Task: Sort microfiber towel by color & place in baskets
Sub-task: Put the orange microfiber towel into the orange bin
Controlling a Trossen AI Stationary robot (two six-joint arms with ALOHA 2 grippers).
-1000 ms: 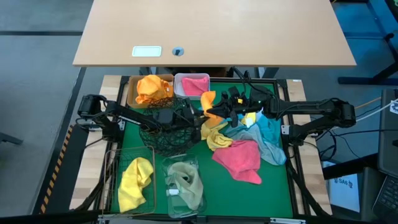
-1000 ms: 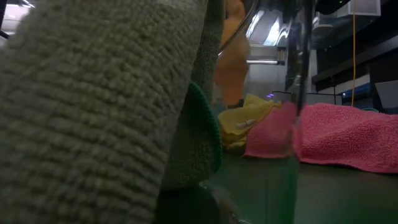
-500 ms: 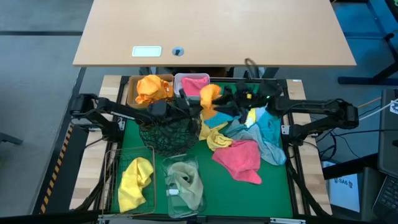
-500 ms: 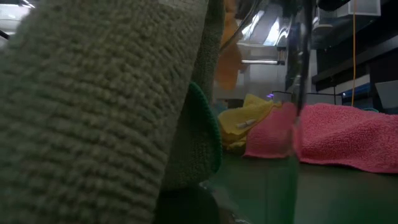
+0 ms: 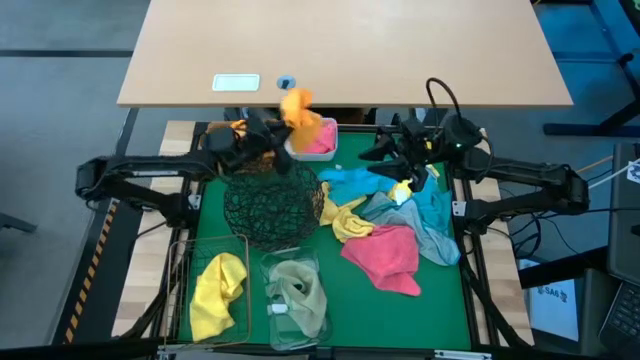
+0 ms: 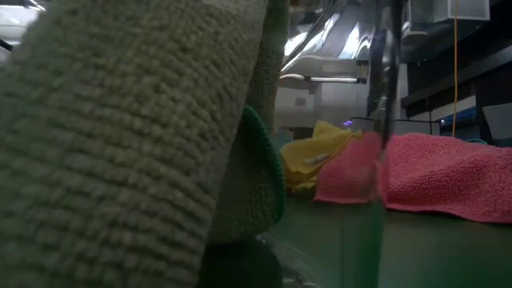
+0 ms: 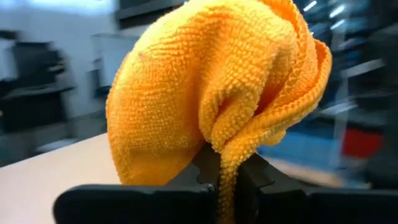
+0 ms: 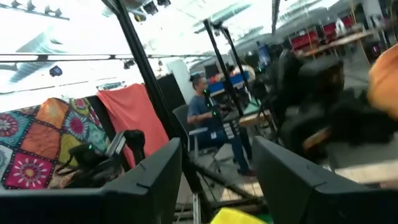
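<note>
I need to use my left gripper to set the orange towel down in the tan box (image 5: 250, 148) that sits beside the white tub.
An orange towel (image 5: 297, 107) hangs in the air over the far edge of the green mat, with my left gripper (image 5: 279, 128) shut on it; it fills the left wrist view (image 7: 205, 93). My right gripper (image 5: 385, 152) stands open to its right with nothing between its fingers (image 8: 155, 180). A pink towel lies in the white tub (image 5: 332, 128). A yellow towel (image 5: 215, 285) lies in the wire basket and an olive towel (image 5: 296, 292) in the clear tub. The black mesh bowl (image 5: 268, 205) holds nothing. Blue (image 5: 350, 180), yellow (image 5: 345, 218), pink (image 5: 385, 255) and teal (image 5: 432, 215) towels lie heaped on the mat. My left gripper pinches a gathered fold of the orange towel (image 7: 221, 167) between its two fingers, several layers together. The fingers come from the table's left. The towel is lifted clear of everything and bulges out beyond the fingertips in a loose bunch.
The tan box (image 5: 214, 133) at the far left is mostly hidden under my left arm. A wooden desk (image 5: 340, 50) stands just beyond the mat. In the low view the olive towel (image 6: 120, 120) blocks the left half; the yellow (image 6: 320, 156) and pink (image 6: 436, 172) towels lie behind.
The orange towel has passed from my right gripper to my left over the mesh bowl. My right gripper has let go and drawn back toward the right and far edges. My left gripper has carried the towel up and toward the far edge, clear of the bowl.
</note>
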